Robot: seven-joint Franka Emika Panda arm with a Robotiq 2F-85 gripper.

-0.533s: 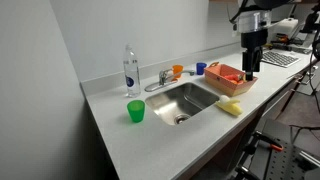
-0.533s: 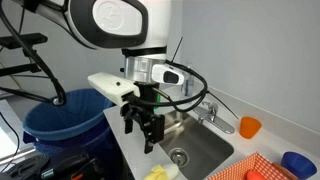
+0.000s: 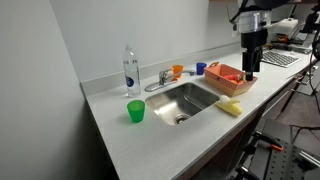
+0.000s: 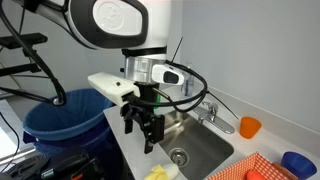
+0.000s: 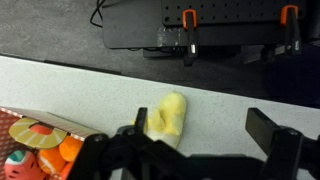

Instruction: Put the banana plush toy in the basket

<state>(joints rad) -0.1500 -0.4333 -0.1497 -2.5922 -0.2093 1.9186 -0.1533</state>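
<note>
The banana plush toy is beside the sink. My gripper goes down to it next and closes around the toy's middle point(image 3: 232, 106) point(image 5: 165, 122).
The banana plush toy point(image 3: 231, 106) is pale yellow and lies on the counter beside the sink, in front of the orange-red basket point(image 3: 228, 77). It also shows in the wrist view point(image 5: 167, 117) and at the bottom edge of an exterior view point(image 4: 158, 173). My gripper point(image 3: 250, 72) hangs open and empty above the counter, to the side of the basket; its fingers point(image 5: 200, 130) frame the wrist view, with the toy near the left finger. The basket's corner point(image 5: 45, 128) holds colourful items.
A steel sink point(image 3: 185, 100) with a faucet point(image 3: 163, 79) is set in the white counter. A green cup point(image 3: 135, 111), a clear bottle point(image 3: 130, 70), an orange cup point(image 3: 178, 70) and a blue cup point(image 3: 200, 68) stand around it. A blue bin point(image 4: 65, 118) stands beside the counter.
</note>
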